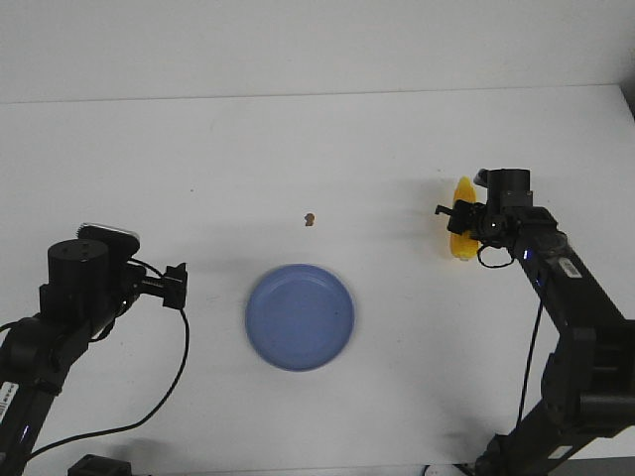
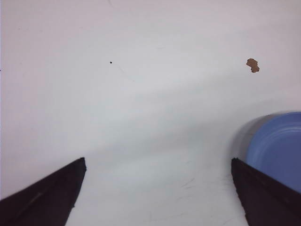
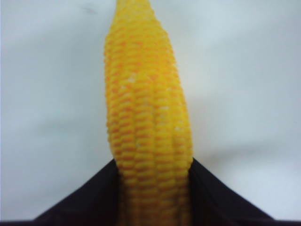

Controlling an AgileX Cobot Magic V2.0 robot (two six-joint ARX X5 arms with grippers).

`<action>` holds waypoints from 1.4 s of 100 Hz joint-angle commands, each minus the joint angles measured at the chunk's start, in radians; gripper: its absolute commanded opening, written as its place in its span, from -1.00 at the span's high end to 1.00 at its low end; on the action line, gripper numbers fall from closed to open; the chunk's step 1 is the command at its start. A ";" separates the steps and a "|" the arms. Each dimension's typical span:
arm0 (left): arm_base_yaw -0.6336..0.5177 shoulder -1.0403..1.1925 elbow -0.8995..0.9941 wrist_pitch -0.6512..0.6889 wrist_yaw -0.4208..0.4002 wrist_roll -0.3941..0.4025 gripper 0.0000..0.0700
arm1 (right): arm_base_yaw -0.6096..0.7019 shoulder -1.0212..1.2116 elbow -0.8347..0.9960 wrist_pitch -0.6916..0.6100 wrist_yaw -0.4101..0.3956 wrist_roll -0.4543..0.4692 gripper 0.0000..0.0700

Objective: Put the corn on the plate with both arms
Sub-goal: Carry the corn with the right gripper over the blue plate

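The robot's right gripper will release the yellow corn cob just behind the middle of the blue-lavender plate [image 1: 311, 306].
The yellow corn cob [image 1: 460, 220] is at the right of the table, held by my right gripper [image 1: 466, 226]. In the right wrist view the corn [image 3: 146, 117] runs straight out between the two black fingers [image 3: 99, 197], which press on both its sides. The blue-lavender plate [image 1: 300, 316] sits at the table's middle front, empty. My left gripper [image 1: 177, 283] is open and empty, a little left of the plate. In the left wrist view its fingers [image 2: 51, 188] stand wide apart over bare table, and the plate's rim [image 2: 277, 146] shows by one finger.
A tiny brown speck [image 1: 310, 218] lies on the white table behind the plate; it also shows in the left wrist view [image 2: 253, 65]. The table's far edge meets a pale wall.
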 commanded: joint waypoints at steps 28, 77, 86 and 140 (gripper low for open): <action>0.000 0.007 0.010 0.003 -0.002 -0.004 -0.80 | 0.174 -0.215 0.018 -0.072 -0.150 -0.076 0.62; 0.000 0.007 0.010 0.002 -0.002 -0.004 -0.80 | 0.604 -0.197 0.016 -0.103 0.002 -0.103 0.61; 0.000 0.007 0.010 0.002 -0.002 -0.004 -0.80 | 0.652 -0.175 0.016 -0.104 0.010 -0.103 0.61; 0.000 0.007 0.010 0.000 -0.002 -0.004 -0.80 | 0.813 -0.022 0.016 -0.131 0.011 -0.102 0.57</action>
